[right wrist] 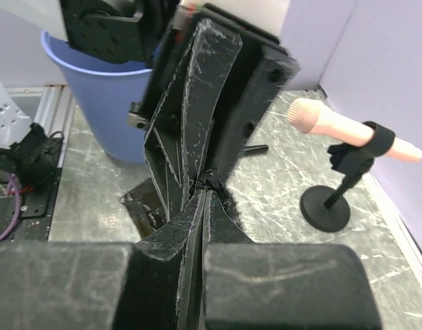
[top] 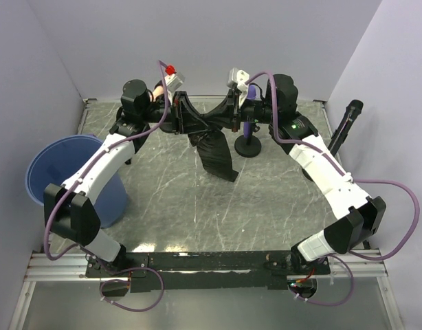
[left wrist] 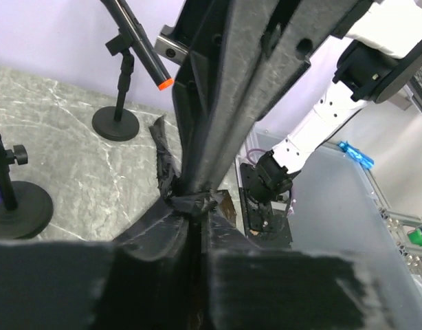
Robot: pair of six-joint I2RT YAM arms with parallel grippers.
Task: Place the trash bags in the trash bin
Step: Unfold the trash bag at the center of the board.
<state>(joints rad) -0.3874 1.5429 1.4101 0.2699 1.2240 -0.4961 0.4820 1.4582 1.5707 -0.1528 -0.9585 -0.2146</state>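
Observation:
Both grippers pinch the same bunch of the trash bag, so my right gripper will open, back off and take the loose part of the trash bag (top: 205,141) just below the bunch.
A crumpled black trash bag (top: 218,155) hangs above the back middle of the table, stretched between both grippers. My left gripper (top: 188,121) has its jaws pressed onto a bunched bit of the trash bag (left wrist: 196,201) at their tips. My right gripper (top: 222,121) faces it tip to tip, shut on the same bunch of the trash bag (right wrist: 218,180). A flap of the bag (right wrist: 139,206) droops toward the table. The blue trash bin (top: 67,175) stands at the left edge beside my left arm, and the trash bin (right wrist: 104,86) shows behind the bag in the right wrist view.
A microphone stand with a round black base (top: 249,146) stands just right of the hanging bag. A black microphone (top: 345,124) leans at the right wall. A pink-headed microphone (right wrist: 335,127) on a stand and a black, orange-tipped microphone (left wrist: 139,48) stand nearby.

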